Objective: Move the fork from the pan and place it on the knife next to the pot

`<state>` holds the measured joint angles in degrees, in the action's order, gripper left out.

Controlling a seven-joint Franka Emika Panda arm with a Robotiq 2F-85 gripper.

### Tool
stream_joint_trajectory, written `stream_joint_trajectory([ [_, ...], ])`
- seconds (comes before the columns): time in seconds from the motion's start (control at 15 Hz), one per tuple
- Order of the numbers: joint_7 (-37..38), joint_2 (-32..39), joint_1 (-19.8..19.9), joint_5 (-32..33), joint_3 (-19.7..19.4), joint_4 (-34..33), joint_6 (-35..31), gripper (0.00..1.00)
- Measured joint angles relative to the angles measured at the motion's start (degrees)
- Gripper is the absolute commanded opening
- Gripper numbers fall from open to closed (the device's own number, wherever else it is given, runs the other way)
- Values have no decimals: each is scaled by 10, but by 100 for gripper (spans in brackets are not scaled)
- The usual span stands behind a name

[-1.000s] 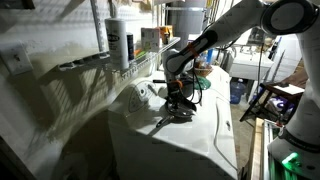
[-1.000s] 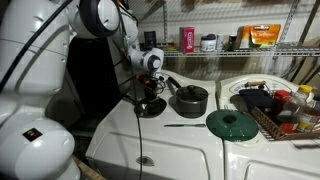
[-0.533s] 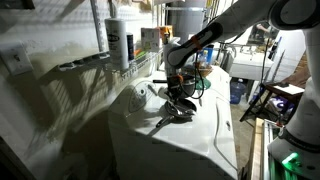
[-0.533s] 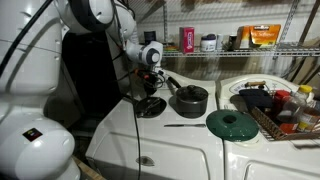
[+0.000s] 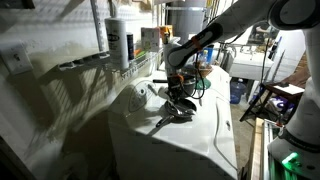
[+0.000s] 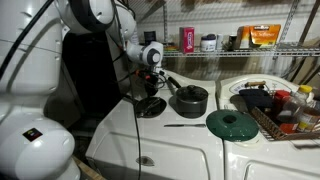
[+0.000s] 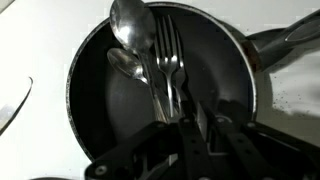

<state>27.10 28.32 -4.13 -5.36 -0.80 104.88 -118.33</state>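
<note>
The fingers of my gripper are closed beside the fork's handle. They should open, go deeper into the pan and close around that handle (image 7: 177,108) before lifting.
In the wrist view the black pan (image 7: 95,90) fills the frame. In it lie the fork (image 7: 168,50), a large spoon (image 7: 133,25) and a smaller spoon (image 7: 125,62), side by side. The pan's grey handle (image 7: 285,38) points to the upper right. My gripper (image 7: 203,125) is over the pan's near side, its fingers above the cutlery, not yet around the fork's handle. In an exterior view the gripper (image 6: 149,96) is just above the pan (image 6: 152,107). The dark pot (image 6: 190,101) stands beside the pan, and the knife (image 6: 182,125) lies on the white top in front of the pot.
A green lid (image 6: 233,123) lies on the white top beside the knife. A wicker basket (image 6: 275,105) full of items stands further along. Shelves with bottles run along the wall (image 5: 120,45). The arm's cable hangs in front of the counter (image 6: 137,140).
The wrist rose slightly between one second and half a second ago. The gripper has moved only slightly since.
</note>
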Motion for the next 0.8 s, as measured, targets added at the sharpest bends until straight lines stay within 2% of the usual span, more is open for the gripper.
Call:
stream_joint_trajectory([
  [0.2,-11,17,0,6,-2,-1,-17,67],
  [0.47,-34,37,0,9,-2,-2,-55,73],
  [0.53,-40,40,-1,9,-2,-2,-64,72],
  [0.67,-53,45,-2,9,-2,-2,-81,62],
  [0.8,-62,46,-3,9,-2,-2,-91,43],
])
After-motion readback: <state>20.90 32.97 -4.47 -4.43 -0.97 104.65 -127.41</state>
